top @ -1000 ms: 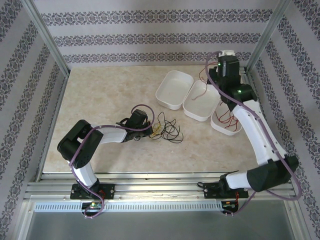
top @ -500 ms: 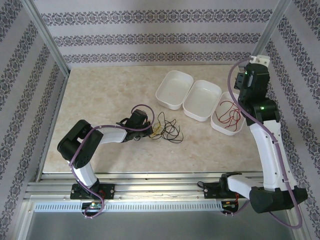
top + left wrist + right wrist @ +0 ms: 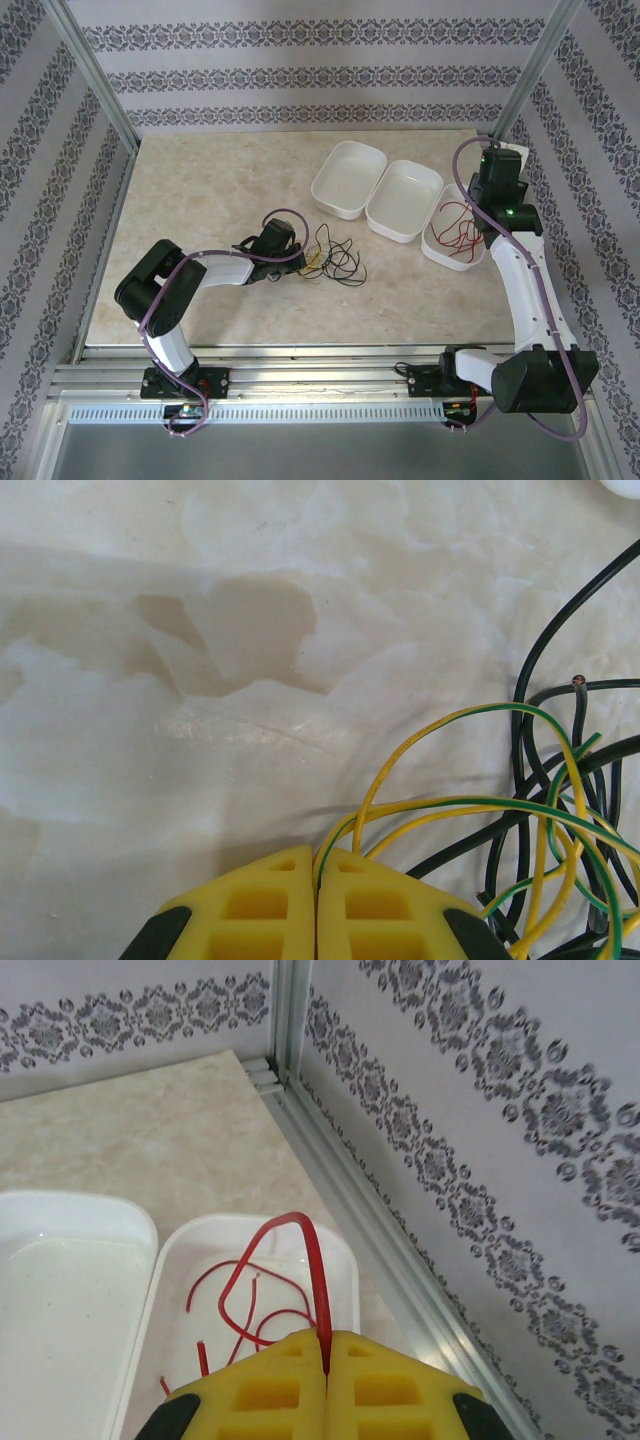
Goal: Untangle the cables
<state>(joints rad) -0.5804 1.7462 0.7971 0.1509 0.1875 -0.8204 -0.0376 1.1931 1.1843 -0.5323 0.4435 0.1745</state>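
The robot's right gripper will release the red cable's loop on the bottom of the white tray [image 3: 456, 234] [image 3: 246, 1336] next to the aluminium rail.
One red cable [image 3: 458, 232] lies in the rightmost white tray [image 3: 436, 256]. Another red cable [image 3: 312, 1250] is in my right gripper [image 3: 326, 1352], which is shut on it high above the tray [image 3: 345, 1260]. In the top view the right gripper [image 3: 487, 207] hangs over that tray's right side. The yellow-green cable [image 3: 450, 720] and the black cable [image 3: 535, 675] lie tangled on the table. My left gripper [image 3: 318, 868] is shut on a yellow-green strand. In the top view the left gripper [image 3: 296, 256] sits at the left edge of the tangle [image 3: 335, 260].
Two more white trays [image 3: 349, 205] [image 3: 392, 234] stand in a row left of the rightmost tray. An aluminium frame rail [image 3: 380, 1230] and the patterned wall [image 3: 520, 1140] run close along the right tray's far side. Bare marble table [image 3: 210, 190] spreads to the left.
The right arm swung right and came down over the rightmost tray, and the red cable it holds still hangs from the gripper. The left arm and the tangle did not move.
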